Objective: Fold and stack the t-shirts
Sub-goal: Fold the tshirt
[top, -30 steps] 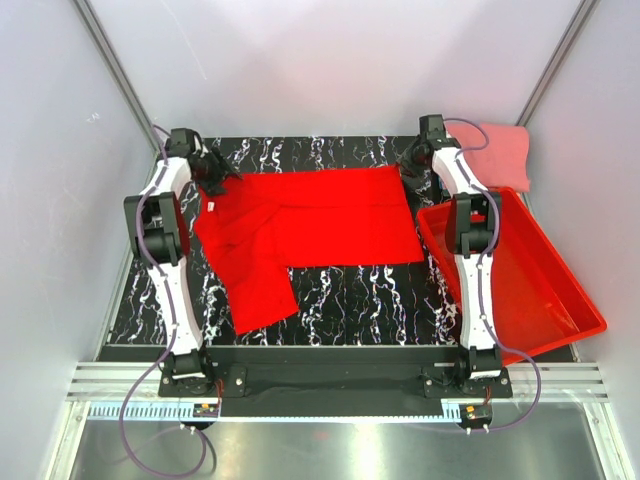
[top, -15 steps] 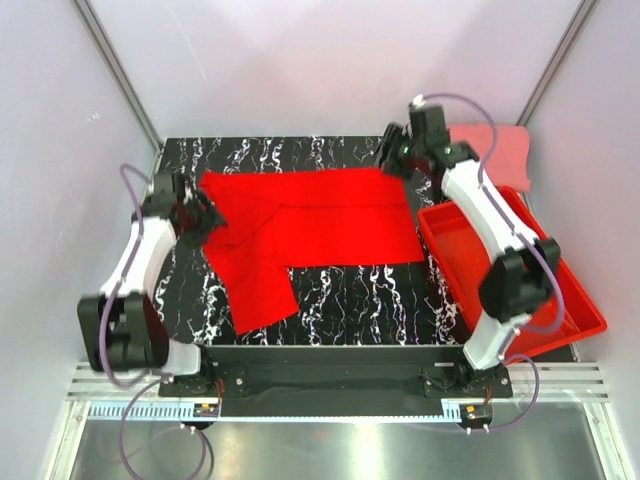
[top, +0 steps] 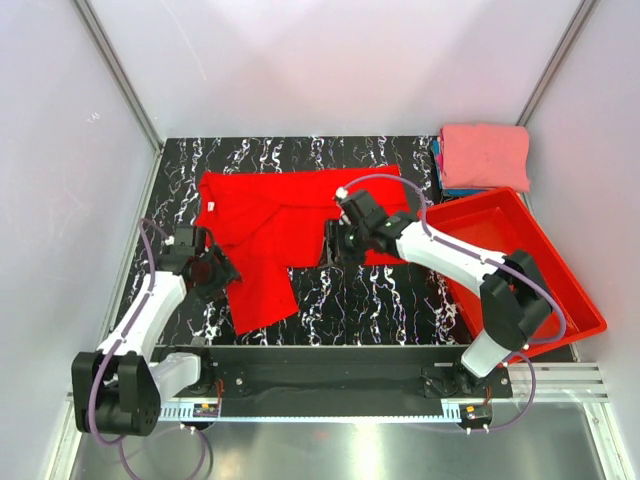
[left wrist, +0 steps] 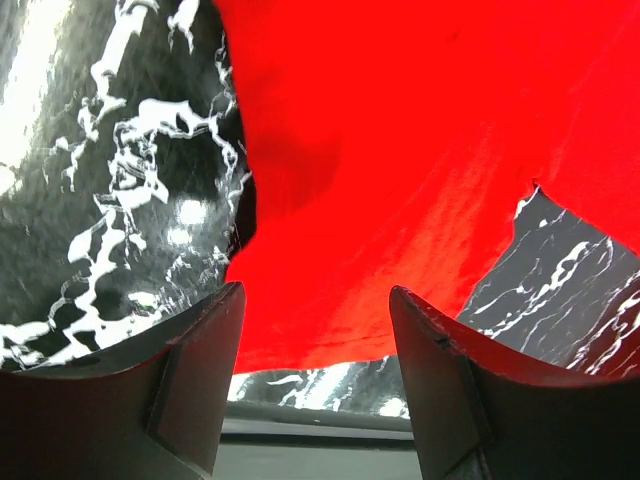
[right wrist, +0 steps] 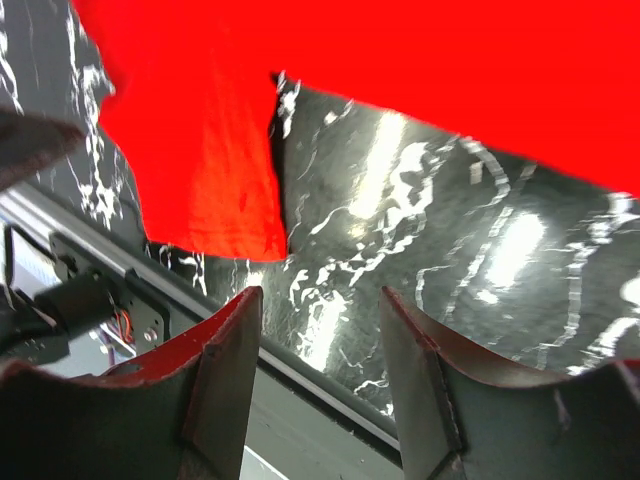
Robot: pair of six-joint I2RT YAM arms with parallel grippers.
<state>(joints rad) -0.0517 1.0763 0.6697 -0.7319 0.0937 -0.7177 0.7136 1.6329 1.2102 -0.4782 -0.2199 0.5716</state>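
The red t-shirt's near flap is next for my left gripper, which should go there and close on the flap's corner (top: 238, 331) (left wrist: 240, 368) closest to the metal rail.
A bright red t-shirt (top: 300, 215) lies spread on the black marbled table (top: 380, 300), with one flap (top: 262, 290) reaching toward the near edge. My left gripper (top: 222, 270) stands open at that flap's left edge. In the left wrist view the red cloth (left wrist: 400, 150) lies beyond the open left gripper (left wrist: 315, 335), with nothing between the fingers. My right gripper (top: 332, 250) hangs open over the shirt's near hem. In the right wrist view the right gripper (right wrist: 320, 335) holds nothing, and the flap (right wrist: 210, 170) shows ahead. A folded salmon-pink t-shirt (top: 487, 155) rests on blue ones (top: 441, 172) at the far right.
A rigid red plastic bin (top: 530, 275) sits tilted at the right, overhanging the table's right edge. White walls close in the back and both sides. A metal rail (top: 330, 385) runs along the near edge by the arm bases.
Both arms have swung back from the shirt's far corners toward the near side. The left gripper came down the left edge; the right one moved to the middle. The shirt lies flat.
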